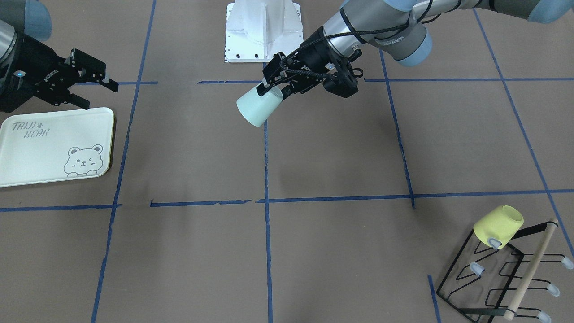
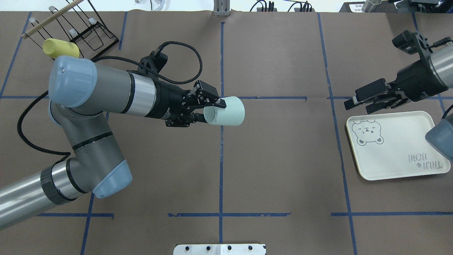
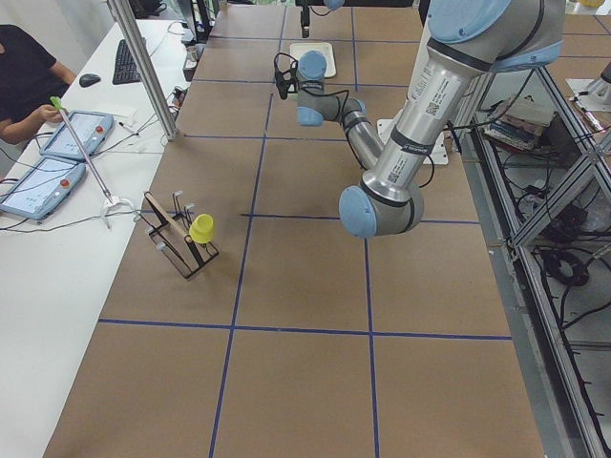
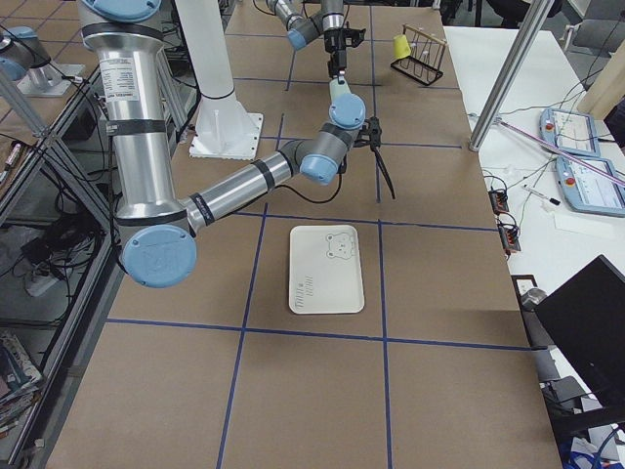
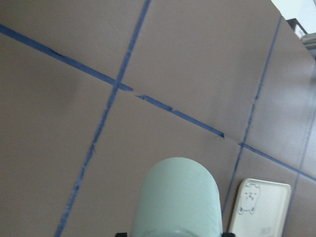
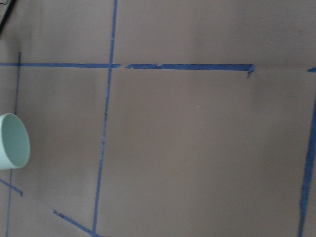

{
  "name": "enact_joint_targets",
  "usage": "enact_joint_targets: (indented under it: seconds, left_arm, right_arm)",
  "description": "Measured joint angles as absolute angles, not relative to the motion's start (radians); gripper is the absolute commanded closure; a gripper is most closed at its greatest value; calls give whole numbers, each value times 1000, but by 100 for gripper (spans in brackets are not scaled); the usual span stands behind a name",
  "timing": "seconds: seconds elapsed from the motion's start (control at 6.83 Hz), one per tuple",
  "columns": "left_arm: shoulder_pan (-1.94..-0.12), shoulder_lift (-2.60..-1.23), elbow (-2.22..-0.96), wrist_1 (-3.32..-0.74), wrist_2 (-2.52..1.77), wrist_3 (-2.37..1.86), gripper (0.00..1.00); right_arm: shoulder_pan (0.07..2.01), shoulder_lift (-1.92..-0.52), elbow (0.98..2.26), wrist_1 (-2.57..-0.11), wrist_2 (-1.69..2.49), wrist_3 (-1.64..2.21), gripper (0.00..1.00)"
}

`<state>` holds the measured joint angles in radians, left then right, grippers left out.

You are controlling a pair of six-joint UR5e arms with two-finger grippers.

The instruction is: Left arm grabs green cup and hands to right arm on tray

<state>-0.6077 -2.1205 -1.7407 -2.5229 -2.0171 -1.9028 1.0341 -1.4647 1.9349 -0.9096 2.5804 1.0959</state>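
The robot's right gripper will next close on the pale mint-green cup's loose end (image 1: 250,113) (image 6: 19,140), opposite the end that the left gripper holds.
My left gripper (image 2: 214,112) is shut on the base of the pale mint-green cup (image 2: 228,111) and holds it on its side above the table's middle, mouth pointing toward the right arm. The cup also shows in the front view (image 1: 256,107), the left wrist view (image 5: 177,197) and the right wrist view (image 6: 12,140). My right gripper (image 2: 359,105) is open and empty, hovering at the far edge of the cream tray (image 2: 393,148) with the bear drawing. In the front view the left gripper (image 1: 272,92) is near the centre and the right gripper (image 1: 96,93) is by the tray (image 1: 45,148).
A yellow cup (image 2: 60,47) hangs on a black wire rack (image 1: 493,278) with a wooden bar at the table's far left corner. The white robot base plate (image 1: 262,31) sits at the near edge. Blue tape lines cross the brown table.
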Motion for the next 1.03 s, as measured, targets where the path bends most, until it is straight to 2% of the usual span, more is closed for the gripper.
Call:
enact_joint_targets:
  seconds: [0.44, 1.03]
  left_arm:
    - [-576, -2086, -1632, -2937, -2011, -2042, 96]
    - [-512, -2083, -1489, -3417, -1925, -2129, 96]
  right_arm:
    - [983, -1463, 1855, -345, 2568, 1572, 1]
    - [855, -1455, 1846, 137, 2359, 1983, 1]
